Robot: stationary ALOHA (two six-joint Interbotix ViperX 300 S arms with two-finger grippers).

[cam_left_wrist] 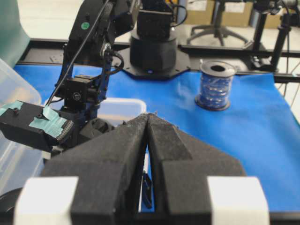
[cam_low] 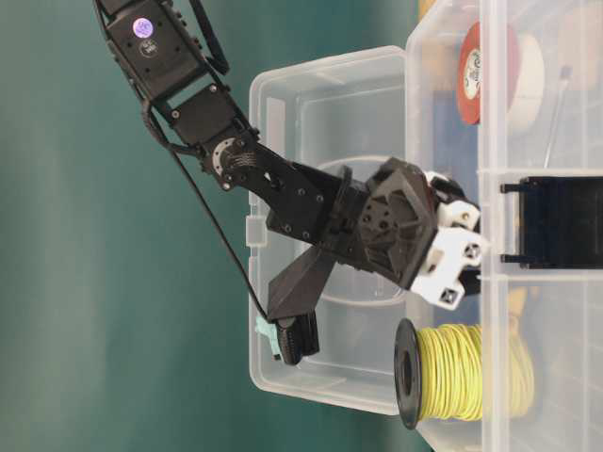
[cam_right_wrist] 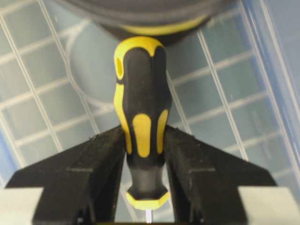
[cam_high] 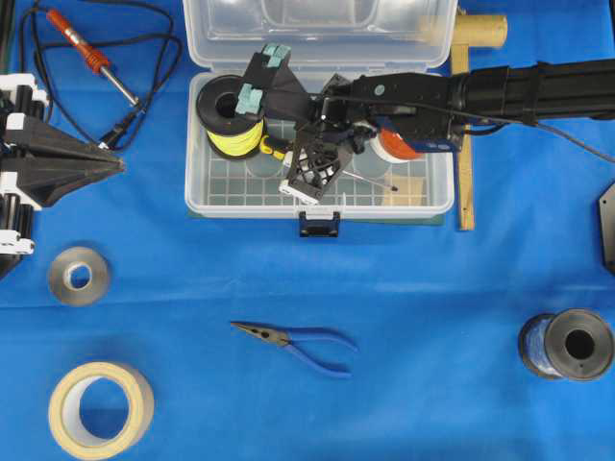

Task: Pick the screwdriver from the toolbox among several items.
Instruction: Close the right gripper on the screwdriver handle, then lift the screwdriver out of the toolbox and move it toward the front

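Observation:
I need to release the screwdriver with my right gripper on the table (cam_high: 312, 311) between the toolbox and blue-handled pliers, near the pliers.
The screwdriver (cam_right_wrist: 140, 93), yellow-and-black handled, lies in the clear toolbox (cam_high: 317, 206), with its thin shaft (cam_high: 370, 180) pointing right. My right gripper (cam_right_wrist: 144, 133) reaches into the box (cam_high: 288, 158) and is shut on the handle, one finger pressing each side. The yellow wire spool (cam_high: 231, 120) stands just beyond the handle's butt. The orange-red tape roll (cam_high: 394, 146) and the wooden block (cam_high: 408, 187) are at the box's right end. My left gripper (cam_high: 120, 163) is shut and empty, left of the box, and also shows in the left wrist view (cam_left_wrist: 147, 117).
A soldering iron (cam_high: 86, 48) with its black cord lies at the back left. Blue-handled pliers (cam_high: 298, 338), a masking tape roll (cam_high: 101, 408), a grey roll (cam_high: 79, 276) and a dark wire spool (cam_high: 567, 344) lie in front. A wooden mallet (cam_high: 466, 182) lies along the box's right side.

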